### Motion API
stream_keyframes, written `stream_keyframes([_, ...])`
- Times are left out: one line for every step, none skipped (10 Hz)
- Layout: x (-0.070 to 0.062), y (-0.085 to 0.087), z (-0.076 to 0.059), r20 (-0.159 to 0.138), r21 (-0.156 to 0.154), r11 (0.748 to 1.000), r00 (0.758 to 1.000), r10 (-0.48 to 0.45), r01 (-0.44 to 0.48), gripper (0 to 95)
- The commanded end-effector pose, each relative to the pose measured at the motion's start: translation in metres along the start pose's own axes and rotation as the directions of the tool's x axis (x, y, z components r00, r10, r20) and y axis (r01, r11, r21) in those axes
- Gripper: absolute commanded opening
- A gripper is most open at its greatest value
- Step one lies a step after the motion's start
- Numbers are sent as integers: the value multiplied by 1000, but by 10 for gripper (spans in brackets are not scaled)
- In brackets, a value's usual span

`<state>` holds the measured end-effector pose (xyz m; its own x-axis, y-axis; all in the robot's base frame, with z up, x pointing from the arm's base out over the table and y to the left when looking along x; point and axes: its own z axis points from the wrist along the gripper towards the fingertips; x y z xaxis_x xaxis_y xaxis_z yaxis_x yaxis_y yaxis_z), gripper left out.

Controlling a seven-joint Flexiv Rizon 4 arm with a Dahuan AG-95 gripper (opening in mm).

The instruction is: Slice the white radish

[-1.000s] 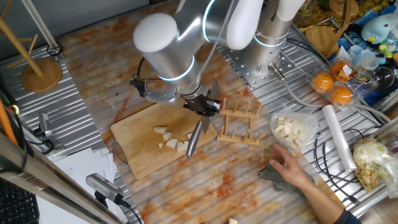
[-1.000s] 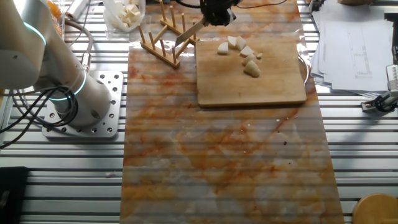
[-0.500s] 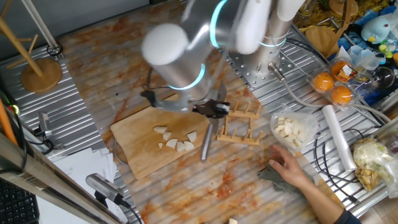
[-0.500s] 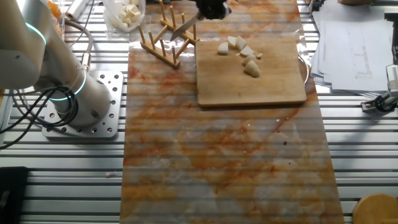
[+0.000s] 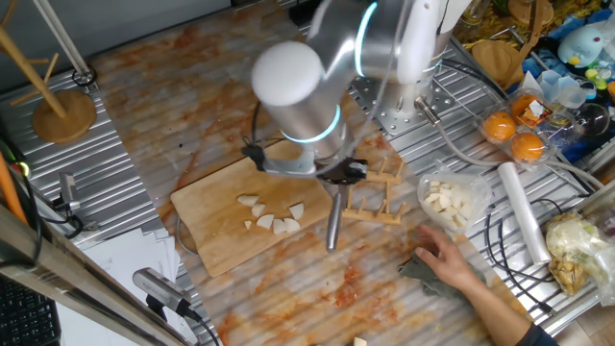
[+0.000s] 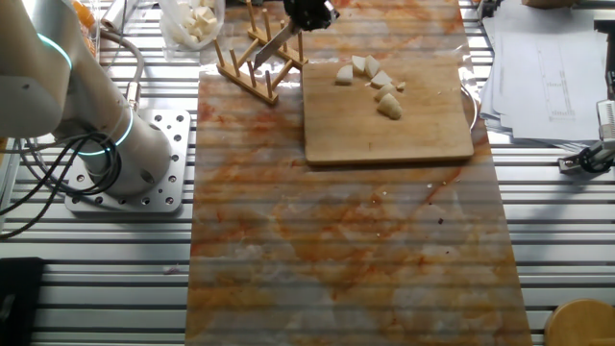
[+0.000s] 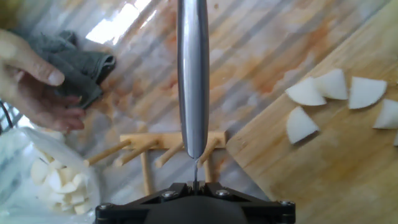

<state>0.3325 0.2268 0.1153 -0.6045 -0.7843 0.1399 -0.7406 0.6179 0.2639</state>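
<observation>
The knife, now hanging over the wooden peg rack, will be released by my gripper between the pegs at the end of the wooden rack [image 6: 280, 63] [image 7: 203, 163] that is nearest to the cutting board.
The white radish lies as several cream half-round slices [image 5: 271, 215] on the wooden cutting board [image 5: 221, 240]; they also show in the other fixed view [image 6: 375, 85] and at the right of the hand view [image 7: 333, 93]. My gripper [image 5: 339, 173] is shut on a knife [image 5: 333, 219], whose steel blade [image 7: 193, 74] points away from the hand. The knife hangs over the wooden peg rack [image 7: 163, 151], to the side of the board and off the slices. In the other fixed view the gripper [image 6: 307, 12] holds the knife [image 6: 273, 46] above the rack [image 6: 252, 65].
A person's hand [image 5: 459, 269] rests on a grey cloth [image 7: 78, 65] near the rack. A clear plastic bag of pale cubes [image 5: 448, 202] lies beside it. Oranges [image 5: 514, 135] and clutter stand at the back right. The arm's base [image 6: 115, 163] is bolted at the table's side.
My gripper has carried the knife off the cutting board, away from the slices, to above the peg rack. The slices and the person's hand have stayed put.
</observation>
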Motion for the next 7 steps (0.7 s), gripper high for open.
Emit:
stream_keyframes([0,1,2,-4,11,1000,1000,-5,5,0])
stream_keyframes([1,2,5,-7,20,1000,1000,-9,9,0])
stream_keyframes([2,3,7,-8,24,1000,1000,-11,11,0])
stream_keyframes([4,4,12,-19,35,999,999,-27,28,0])
stream_keyframes([7,5,16,-22,36,999,999,-35,36,0])
stream_keyframes([9,6,20,-19,42,998,999,-38,38,0])
stream_keyframes([10,7,23,-21,45,998,999,-42,43,0])
